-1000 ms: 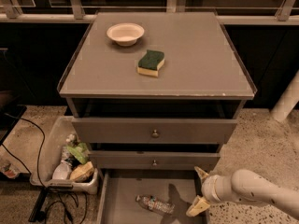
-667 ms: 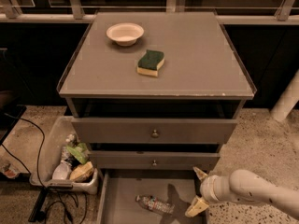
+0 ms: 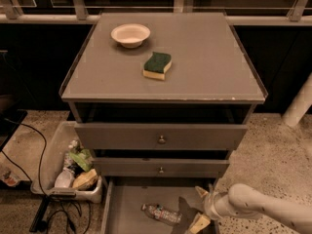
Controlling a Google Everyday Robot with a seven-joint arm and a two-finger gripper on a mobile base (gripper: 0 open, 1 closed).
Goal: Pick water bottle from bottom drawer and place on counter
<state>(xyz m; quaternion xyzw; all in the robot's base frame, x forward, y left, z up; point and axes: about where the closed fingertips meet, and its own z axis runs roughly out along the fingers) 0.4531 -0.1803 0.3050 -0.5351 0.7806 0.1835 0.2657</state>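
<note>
The robot's gripper needs to next close on the end of the water bottle (image 3: 175,217) that lies nearest its fingers in the open bottom drawer.
The water bottle (image 3: 162,213) lies on its side on the grey floor of the open bottom drawer (image 3: 127,204), at the lower middle of the camera view. My gripper (image 3: 201,207) is at the drawer's right side, just right of the bottle and apart from it, with its two pale fingers spread open and nothing between them. The white arm runs off to the lower right. The counter (image 3: 204,72) is the grey cabinet top above, with a chipped pale front edge.
A white bowl (image 3: 130,34) and a green-and-yellow sponge (image 3: 157,65) sit on the counter. Two closed drawer fronts with round knobs (image 3: 161,139) are above the open drawer. A bin (image 3: 52,160) with green wrappers stands on the floor at left, with black cables beside it.
My gripper has moved down. The bottle and the things on the counter have not moved.
</note>
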